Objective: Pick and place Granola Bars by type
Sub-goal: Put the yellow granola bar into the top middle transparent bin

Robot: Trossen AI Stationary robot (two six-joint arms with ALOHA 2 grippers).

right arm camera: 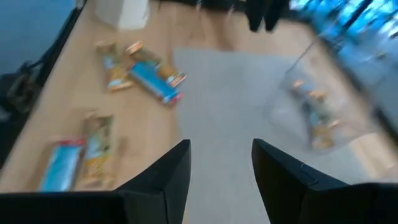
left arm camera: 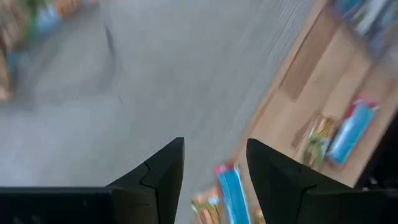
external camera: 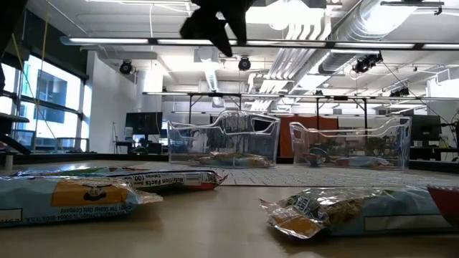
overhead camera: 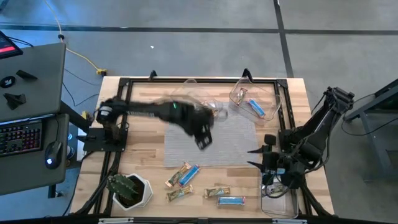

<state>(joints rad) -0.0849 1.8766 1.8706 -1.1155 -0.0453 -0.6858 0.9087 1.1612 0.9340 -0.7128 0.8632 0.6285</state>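
The tan bar is beside the blue bar at the edge of the grey mat. My left gripper will next move to the middle of the tan bar (overhead camera: 178, 175) (left arm camera: 209, 214) and close there.
Several wrapped granola bars lie on the wood near the table's front edge: a tan one and a blue one side by side (overhead camera: 184, 175), a tan one (overhead camera: 176, 193), another tan one (overhead camera: 216, 191) and a blue one (overhead camera: 231, 200). My left gripper (overhead camera: 204, 139) hangs open above the grey mat (overhead camera: 236, 140), clear of everything; its wrist view shows a blue bar (left arm camera: 231, 194) below, past the fingers. My right gripper (overhead camera: 261, 155) is open above the mat's right edge and holds nothing; in its wrist view the bars (right arm camera: 152, 79) on the wood lie to the left.
A clear bin (overhead camera: 256, 99) at the far right holds a blue bar. Another clear bin (overhead camera: 198, 98) stands far centre, behind my left arm. A third bin (overhead camera: 277, 203) sits at the near right corner. A white pot with a plant (overhead camera: 130, 190) stands near left.
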